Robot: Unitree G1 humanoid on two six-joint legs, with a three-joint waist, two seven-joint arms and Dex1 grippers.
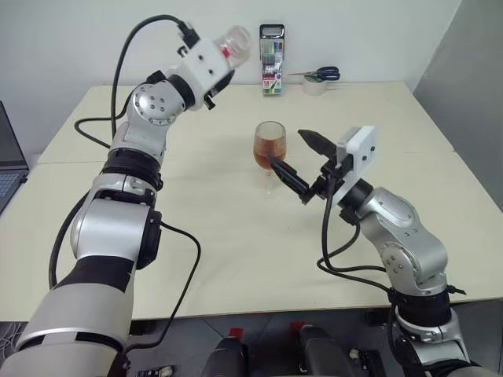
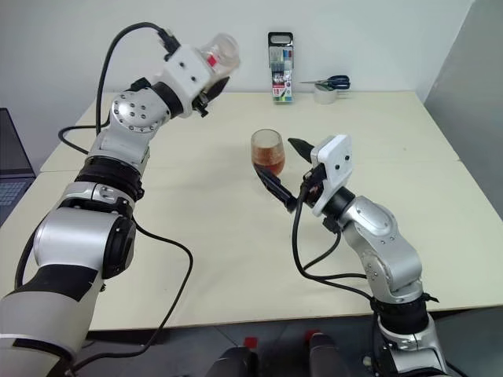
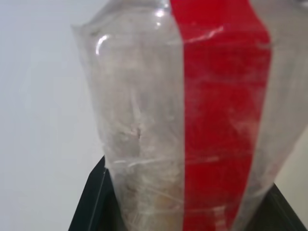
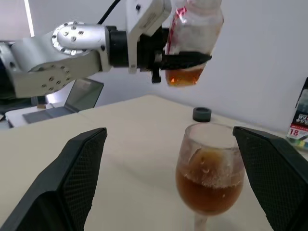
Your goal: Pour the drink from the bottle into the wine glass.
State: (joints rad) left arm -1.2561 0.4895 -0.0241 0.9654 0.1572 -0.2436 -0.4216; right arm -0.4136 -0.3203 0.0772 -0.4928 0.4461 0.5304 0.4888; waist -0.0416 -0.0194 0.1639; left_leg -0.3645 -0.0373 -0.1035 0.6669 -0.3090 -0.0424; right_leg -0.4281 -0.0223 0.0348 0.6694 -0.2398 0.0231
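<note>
Next, I set the bottle with my left gripper on the bare table [image 1: 172,192] to the left of the glass, level with it.
My left gripper [image 1: 226,56] is raised high over the table's back left, shut on the clear bottle [image 1: 236,39] with the red label strip [image 3: 221,110]. Its black fingers [image 3: 91,202] clasp the bottle's sides. A little amber drink [image 4: 185,76] pools in the bottle's lower end. The wine glass [image 1: 269,145] stands upright mid-table, its bowl about half full of reddish-brown drink [image 4: 207,190]. My right gripper [image 1: 288,148] is open, level with the glass on its near right side. The bowl is just beyond the fingertips.
A marker pack [image 1: 272,49] stands at the table's back edge, with a tape roll and scissors [image 1: 318,78] to its right. A small dark cap [image 4: 202,114] lies on the table behind the glass. A laptop [image 1: 8,157] sits at the far left.
</note>
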